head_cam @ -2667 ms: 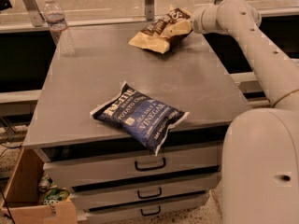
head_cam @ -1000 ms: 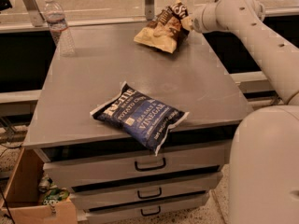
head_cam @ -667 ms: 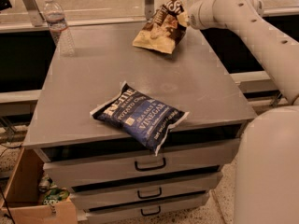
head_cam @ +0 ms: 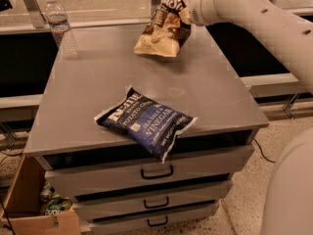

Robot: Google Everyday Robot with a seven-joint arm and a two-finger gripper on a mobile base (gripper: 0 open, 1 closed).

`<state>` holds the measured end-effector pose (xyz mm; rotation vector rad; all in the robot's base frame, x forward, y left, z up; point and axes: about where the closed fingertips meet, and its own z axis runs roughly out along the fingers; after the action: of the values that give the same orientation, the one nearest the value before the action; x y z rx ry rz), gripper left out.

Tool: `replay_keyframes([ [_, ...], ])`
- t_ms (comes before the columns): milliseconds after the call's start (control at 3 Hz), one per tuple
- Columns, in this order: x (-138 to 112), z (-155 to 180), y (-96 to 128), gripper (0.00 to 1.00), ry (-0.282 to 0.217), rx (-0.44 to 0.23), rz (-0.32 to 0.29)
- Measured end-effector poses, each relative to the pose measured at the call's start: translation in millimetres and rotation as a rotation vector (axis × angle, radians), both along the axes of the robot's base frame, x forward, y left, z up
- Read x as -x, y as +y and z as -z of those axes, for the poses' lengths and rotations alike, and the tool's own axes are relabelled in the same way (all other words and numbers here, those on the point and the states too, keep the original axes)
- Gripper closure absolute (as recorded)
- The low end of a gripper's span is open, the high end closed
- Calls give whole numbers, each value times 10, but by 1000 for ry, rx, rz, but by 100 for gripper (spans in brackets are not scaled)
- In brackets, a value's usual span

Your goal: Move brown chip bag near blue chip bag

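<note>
I need to release the brown chip bag on the bare grey surface (head_cam: 162, 70) just behind the blue chip bag. The brown bag still hangs above the cabinet top.
The brown chip bag (head_cam: 163, 27) hangs in the air above the far part of the grey cabinet top (head_cam: 88, 87), dark brown at its upper end and tan below. My gripper (head_cam: 183, 14) is shut on the bag's upper right corner and holds it lifted. The blue chip bag (head_cam: 145, 121) lies flat near the front edge of the top, its lower corner hanging a little over the edge. The brown bag is well behind the blue one, with bare surface between them.
A clear water bottle (head_cam: 59, 26) stands at the far left corner of the top. Drawers with black handles (head_cam: 157, 172) are below the top. A cardboard box (head_cam: 34, 204) with items sits on the floor at the left. My white arm (head_cam: 264, 23) reaches in from the right.
The brown chip bag went from lying on the far right of the top to being lifted clear of it, and it has moved up and slightly left with my gripper.
</note>
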<state>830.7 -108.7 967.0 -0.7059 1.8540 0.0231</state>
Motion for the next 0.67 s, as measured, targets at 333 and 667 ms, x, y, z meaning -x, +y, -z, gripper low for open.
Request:
replay_keyframes([
  [333,370,-17,-20,100,45,21,43],
  [667,744,34,6,100,102,20,64],
])
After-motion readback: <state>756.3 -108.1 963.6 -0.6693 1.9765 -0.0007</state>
